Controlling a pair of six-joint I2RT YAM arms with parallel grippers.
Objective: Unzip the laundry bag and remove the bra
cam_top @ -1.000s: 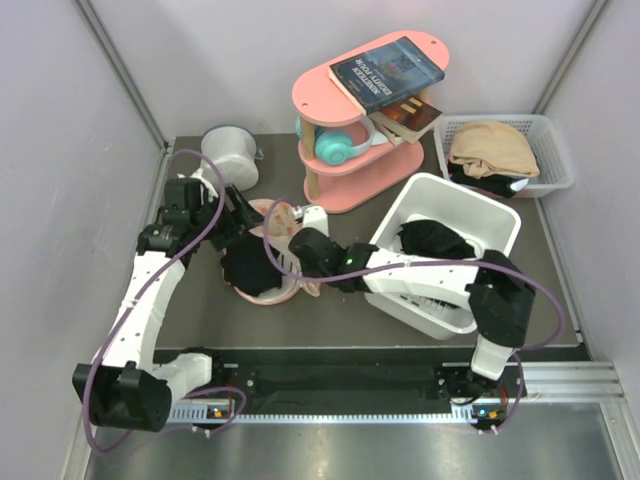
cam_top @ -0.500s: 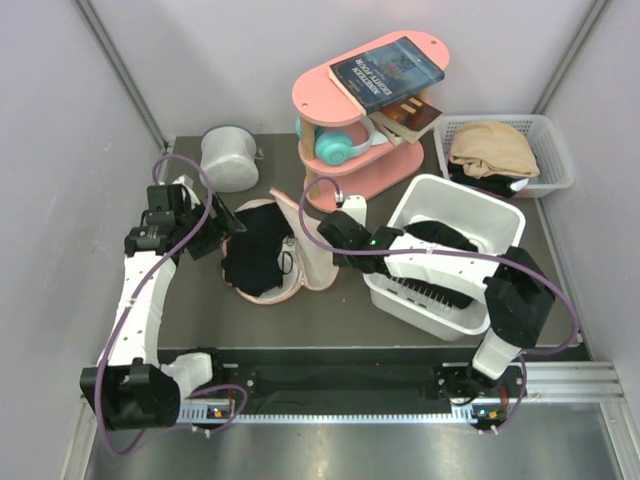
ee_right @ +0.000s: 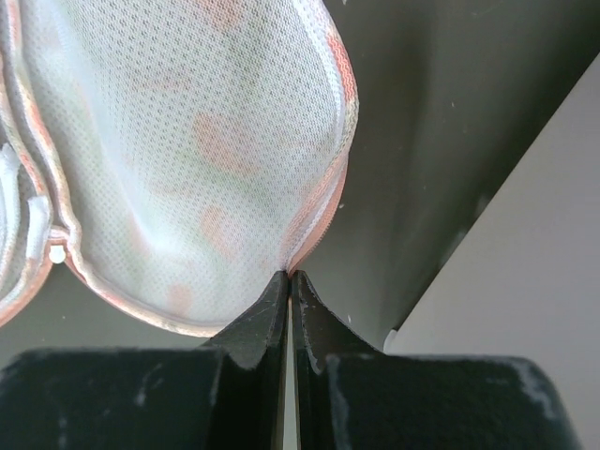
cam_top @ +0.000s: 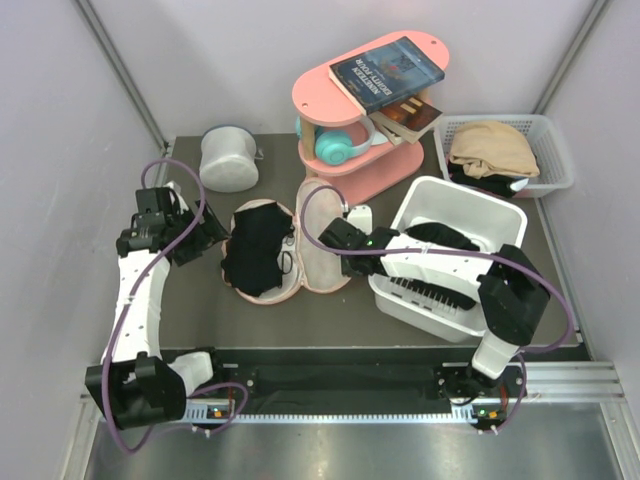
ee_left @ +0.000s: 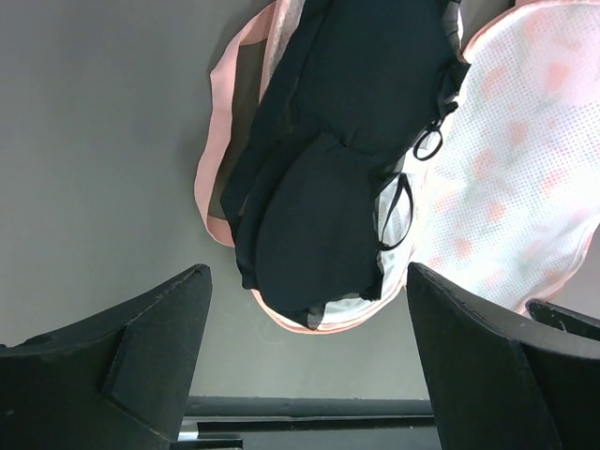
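The robot's left gripper needs to next move to the black bra's near end (cam_top: 232, 273) (ee_left: 253, 242), beside the outer pink edge of the laundry bag, and close there.
The laundry bag (cam_top: 322, 250) lies unzipped and spread open on the dark table, its white mesh lining with pink motifs facing up. It also shows in the left wrist view (ee_left: 525, 159) and the right wrist view (ee_right: 178, 159). A black bra (cam_top: 253, 250) lies on the bag's left half; in the left wrist view the bra (ee_left: 337, 159) has thin straps trailing to its right. My right gripper (cam_top: 343, 240) is shut on the pink edge of the bag's right flap (ee_right: 319, 234). My left gripper (cam_top: 205, 232) is open and empty, left of the bra and above the table.
A white slotted bin (cam_top: 445, 250) with dark clothes stands right of the bag, close to my right arm. A pink shelf (cam_top: 365, 110) with books and headphones is behind. A white-grey cylindrical container (cam_top: 230, 157) sits at back left. A white basket (cam_top: 505, 150) holds clothes at back right.
My right gripper pulled the bag's flap over to the right and laid it open flat, uncovering the bra. My left gripper drew back left, away from the bag.
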